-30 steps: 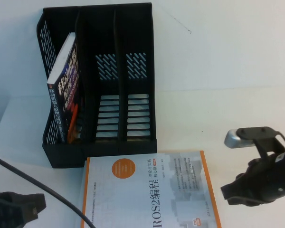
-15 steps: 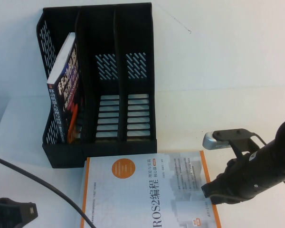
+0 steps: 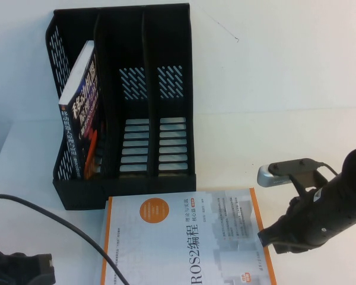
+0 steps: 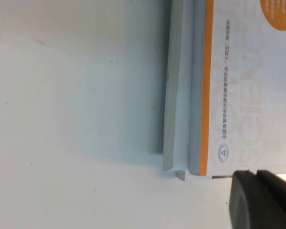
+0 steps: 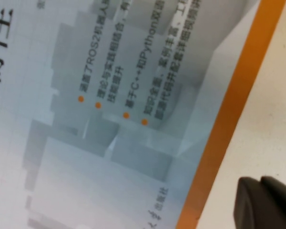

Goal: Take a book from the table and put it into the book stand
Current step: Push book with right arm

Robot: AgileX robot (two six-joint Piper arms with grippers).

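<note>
It's too early to close my left gripper on the white book's orange edge (image 3: 105, 244) (image 4: 207, 62) that faces it; my right gripper should first push the book to the left, so that this edge sticks out past the book below.
A white book with orange edges (image 3: 184, 243) lies flat at the table's front, just before the black three-slot book stand (image 3: 166, 89). A dark book (image 3: 80, 113) leans in the stand's left slot; the middle and right slots hold nothing. My right gripper (image 3: 268, 237) is shut and empty, low beside the white book's right edge. In the right wrist view its fingertips (image 5: 257, 202) sit just off the book's orange border (image 5: 224, 129). My left gripper (image 3: 21, 270) is shut and empty at the front left. The left wrist view shows its tip (image 4: 255, 195) by the book's corner (image 4: 205, 162).
A black cable (image 3: 65, 228) runs from the left edge across the front left of the table towards the book. The white table (image 3: 285, 119) stretches to the right of the stand.
My right gripper moved left to the book's right edge, then eased back slightly. My left gripper sank lower at the front left and its cable shifted.
</note>
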